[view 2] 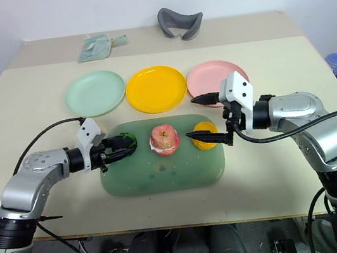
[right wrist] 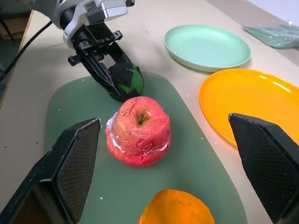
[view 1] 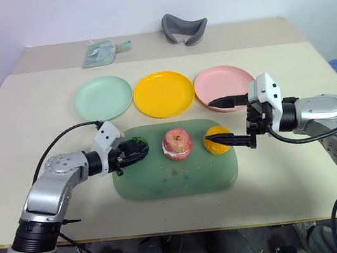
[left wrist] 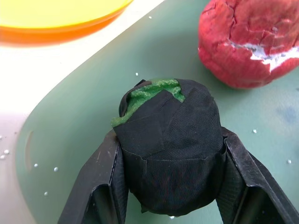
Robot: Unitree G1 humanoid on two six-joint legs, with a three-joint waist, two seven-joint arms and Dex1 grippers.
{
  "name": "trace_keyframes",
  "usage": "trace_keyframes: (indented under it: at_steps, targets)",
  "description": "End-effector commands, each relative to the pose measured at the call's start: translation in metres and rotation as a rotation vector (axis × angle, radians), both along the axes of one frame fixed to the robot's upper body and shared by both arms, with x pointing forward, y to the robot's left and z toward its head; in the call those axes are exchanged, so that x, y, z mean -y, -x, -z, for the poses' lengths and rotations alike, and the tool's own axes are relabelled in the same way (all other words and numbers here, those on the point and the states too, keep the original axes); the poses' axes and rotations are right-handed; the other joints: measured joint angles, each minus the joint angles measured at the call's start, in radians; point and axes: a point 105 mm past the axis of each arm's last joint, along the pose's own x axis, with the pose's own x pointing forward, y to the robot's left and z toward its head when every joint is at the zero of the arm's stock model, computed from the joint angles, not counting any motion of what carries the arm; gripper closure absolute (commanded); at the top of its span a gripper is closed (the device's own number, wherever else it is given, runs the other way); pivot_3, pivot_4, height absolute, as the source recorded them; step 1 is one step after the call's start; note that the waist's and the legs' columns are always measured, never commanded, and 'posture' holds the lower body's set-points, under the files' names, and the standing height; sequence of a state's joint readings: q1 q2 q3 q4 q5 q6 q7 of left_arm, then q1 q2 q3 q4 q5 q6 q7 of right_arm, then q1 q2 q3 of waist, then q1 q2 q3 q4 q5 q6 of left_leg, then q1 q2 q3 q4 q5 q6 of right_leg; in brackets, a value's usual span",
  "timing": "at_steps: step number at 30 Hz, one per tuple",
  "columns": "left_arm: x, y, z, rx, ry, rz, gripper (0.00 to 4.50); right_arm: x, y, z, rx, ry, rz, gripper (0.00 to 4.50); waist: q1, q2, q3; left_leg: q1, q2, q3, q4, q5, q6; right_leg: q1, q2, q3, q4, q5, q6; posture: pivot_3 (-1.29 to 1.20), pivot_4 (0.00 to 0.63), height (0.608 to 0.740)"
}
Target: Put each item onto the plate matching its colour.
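Observation:
Next, I let go of the dark green lumpy item with my left gripper on the middle of the mint green plate (view 1: 103, 96).
A dark green lumpy item (view 1: 137, 146), partly covered in black, rests on the left of the dark-green tray (view 1: 164, 181). My left gripper (view 1: 135, 151) is shut on it, a finger on each side (left wrist: 100, 186). The pink-red apple (view 1: 176, 144) stands mid-tray and the orange-yellow fruit (view 1: 217, 142) sits at the tray's right end. My right gripper (view 1: 209, 121) is open, its lower finger over the orange fruit and its upper finger in front of the pink plate (view 1: 222, 82). The mint green plate (view 1: 103, 97) and yellow plate (view 1: 163, 93) lie in the same row behind the tray.
A grey curved object (view 1: 184, 28) and a pale green packet (view 1: 104, 52) lie at the table's far side. The beige table (view 1: 40, 127) has bare room left and right of the tray. Its front edge runs just below the tray.

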State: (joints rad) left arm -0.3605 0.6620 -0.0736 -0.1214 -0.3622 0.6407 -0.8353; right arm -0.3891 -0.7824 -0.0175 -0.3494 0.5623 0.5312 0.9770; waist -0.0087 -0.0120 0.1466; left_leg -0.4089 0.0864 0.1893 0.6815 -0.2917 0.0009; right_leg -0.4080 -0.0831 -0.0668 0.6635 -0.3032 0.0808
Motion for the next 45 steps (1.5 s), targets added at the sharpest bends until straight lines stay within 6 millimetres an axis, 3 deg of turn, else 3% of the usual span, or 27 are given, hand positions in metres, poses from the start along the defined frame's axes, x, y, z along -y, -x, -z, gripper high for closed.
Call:
trace_keyframes:
  at_steps: [1,9,14,23,33,34,36,38,41,45]
  targets:
    - [-0.024,-0.034,-0.040,0.188,0.066,-0.201,2.31,0.001,-0.005,-0.018,0.091,-0.043,0.028,0.00,0.000,0.000,0.000,0.000,0.000,0.000,0.000,0.000,0.000,0.000,0.000,0.000,0.000,0.000,0.000,0.00,0.150,0.740]
    - [-0.063,-0.081,-0.083,0.331,0.233,-0.599,2.31,-0.002,-0.022,-0.028,0.166,-0.113,0.114,0.00,-0.001,-0.001,0.000,0.000,0.000,0.000,0.001,0.000,0.000,0.000,0.000,0.000,0.000,0.000,0.000,0.00,0.150,0.740]
    - [-0.076,-0.102,-0.094,0.388,0.285,-0.812,2.31,-0.010,-0.035,-0.039,0.211,-0.168,0.173,0.00,-0.001,-0.001,0.001,0.000,0.000,0.000,0.001,0.000,0.000,0.000,0.000,0.000,0.001,0.000,0.000,0.00,0.150,0.740]
    - [-0.058,-0.132,-0.087,0.402,0.339,-0.947,2.31,-0.028,-0.052,-0.056,0.262,-0.280,0.271,0.00,-0.001,-0.001,0.001,-0.001,0.000,0.003,0.001,0.000,0.000,0.000,0.000,-0.001,0.000,0.000,0.000,0.00,0.150,0.740]
    - [-0.064,-0.145,-0.057,0.312,0.371,-1.012,2.31,-0.034,-0.053,-0.055,0.269,-0.299,0.287,0.00,-0.005,-0.001,0.001,-0.001,0.000,0.005,0.000,0.000,0.000,-0.001,0.001,-0.001,0.001,0.000,0.001,0.00,0.150,0.740]
    - [-0.064,-0.146,-0.057,0.305,0.381,-1.011,1.71,-0.034,-0.053,-0.055,0.268,-0.299,0.287,0.00,-0.004,-0.001,0.001,-0.001,0.000,0.005,0.000,0.000,0.000,-0.001,0.001,-0.001,0.001,0.000,0.001,0.00,0.150,0.740]
    - [-0.063,-0.146,-0.057,0.301,0.390,-1.008,1.03,-0.034,-0.053,-0.054,0.268,-0.298,0.287,0.00,-0.003,-0.001,0.001,-0.001,0.000,0.005,0.000,0.000,0.000,-0.001,0.000,-0.001,0.001,0.000,0.001,0.00,0.150,0.740]
    - [-0.059,-0.146,-0.062,0.306,0.419,-0.980,0.02,-0.032,-0.053,-0.054,0.270,-0.295,0.289,0.00,-0.003,-0.001,0.001,-0.001,0.000,0.005,0.000,0.000,0.000,-0.001,0.000,-0.001,0.001,0.000,0.001,0.00,0.150,0.740]
    - [-0.055,-0.142,-0.076,0.349,0.473,-0.912,0.02,-0.028,-0.052,-0.054,0.272,-0.289,0.295,0.00,-0.005,-0.001,0.001,-0.001,0.000,0.005,0.000,0.000,0.000,-0.001,0.001,-0.001,0.001,0.000,0.001,0.00,0.150,0.740]
    - [-0.041,-0.119,-0.097,0.404,0.536,-0.677,0.02,-0.020,-0.049,-0.050,0.260,-0.282,0.305,0.00,-0.008,-0.001,0.001,-0.001,0.000,0.005,0.000,0.000,0.000,-0.001,0.000,-0.001,0.001,0.000,0.001,0.00,0.150,0.740]
